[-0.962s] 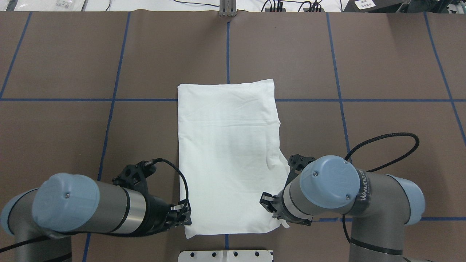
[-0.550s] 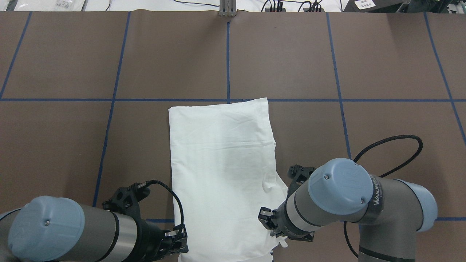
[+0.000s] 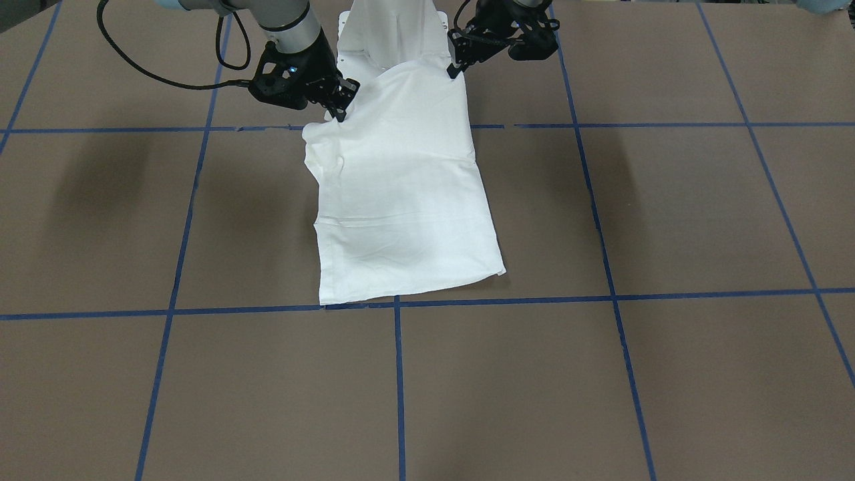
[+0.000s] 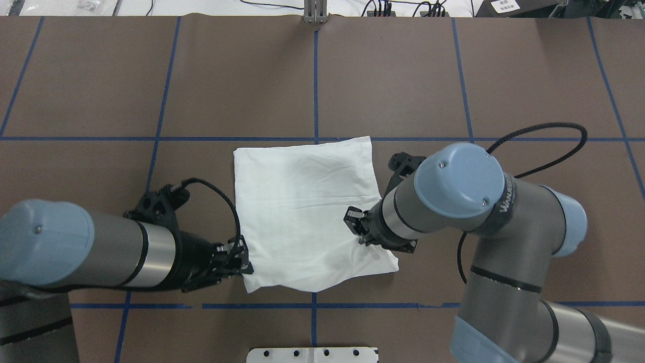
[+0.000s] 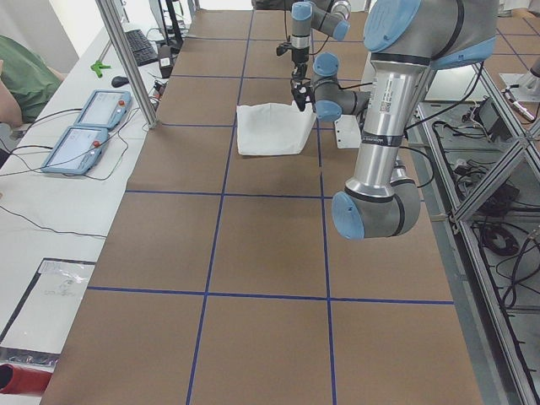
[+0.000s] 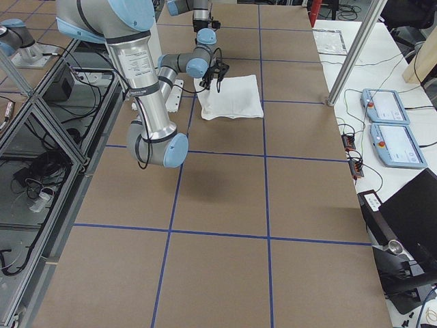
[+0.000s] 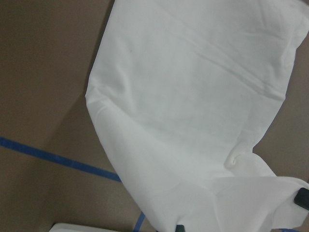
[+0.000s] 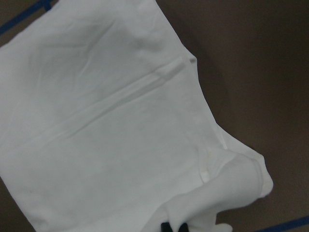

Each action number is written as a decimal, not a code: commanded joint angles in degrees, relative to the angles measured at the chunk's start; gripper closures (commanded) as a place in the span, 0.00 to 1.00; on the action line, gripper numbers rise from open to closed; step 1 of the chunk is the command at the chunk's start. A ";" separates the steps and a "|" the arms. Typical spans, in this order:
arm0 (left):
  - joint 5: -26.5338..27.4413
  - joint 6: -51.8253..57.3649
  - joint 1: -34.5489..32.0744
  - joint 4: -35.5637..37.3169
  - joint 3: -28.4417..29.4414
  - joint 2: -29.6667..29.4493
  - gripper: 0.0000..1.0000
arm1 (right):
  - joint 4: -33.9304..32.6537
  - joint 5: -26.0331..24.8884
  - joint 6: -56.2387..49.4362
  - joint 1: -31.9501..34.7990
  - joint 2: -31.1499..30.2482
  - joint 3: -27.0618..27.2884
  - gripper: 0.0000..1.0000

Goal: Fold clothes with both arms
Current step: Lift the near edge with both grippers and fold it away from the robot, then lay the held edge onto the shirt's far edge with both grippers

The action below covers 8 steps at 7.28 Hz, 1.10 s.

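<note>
Next, my left gripper releases the white shirt's lifted corner, now doubled forward over the rest, over the flat panel's long edge (image 3: 494, 220), short of its far end.
The clothes are one white shirt (image 4: 302, 212), folded into a long panel on the brown table. Its far end lies flat (image 3: 407, 254). Its end nearest the robot is lifted and doubled forward over the rest. My left gripper (image 4: 247, 263) is shut on the lifted left corner; it also shows in the front-facing view (image 3: 456, 67). The right gripper (image 4: 359, 234) is shut on the lifted right corner, likewise visible from the front (image 3: 339, 112). Both wrist views are filled with hanging white cloth (image 7: 193, 121) (image 8: 120, 121). No print or collar shows.
Blue tape lines (image 4: 315, 80) divide the brown table. The white pedestal plate (image 4: 312, 354) sits at the near edge and a metal post (image 4: 315, 12) at the far edge. Two teach pendants (image 5: 84, 126) lie on a side bench beside a person's green sleeve (image 5: 21, 80).
The shirt was first dragged toward the robot, its far edge sliding back to the tape line. Since then both grippers have raised the near end and carried it forward over the shirt.
</note>
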 commanded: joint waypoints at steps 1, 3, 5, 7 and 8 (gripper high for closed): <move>-2.71 3.00 -9.25 -0.11 9.49 -5.87 1.00 | 0.06 -0.22 -1.96 6.34 8.22 -10.41 1.00; -2.71 7.22 -12.43 -0.81 13.75 -7.22 1.00 | 1.98 -0.22 -2.58 8.38 14.66 -21.32 1.00; -2.71 7.41 -13.85 -0.90 15.77 -8.10 1.00 | 8.13 -0.22 -2.32 9.79 16.26 -28.90 1.00; -2.62 7.23 -14.29 -2.56 18.93 -8.89 1.00 | 8.15 -0.14 -1.97 9.88 16.61 -30.07 1.00; -2.45 6.88 -14.29 -2.66 20.86 -9.68 1.00 | 8.15 -0.14 -1.88 9.88 16.61 -30.07 1.00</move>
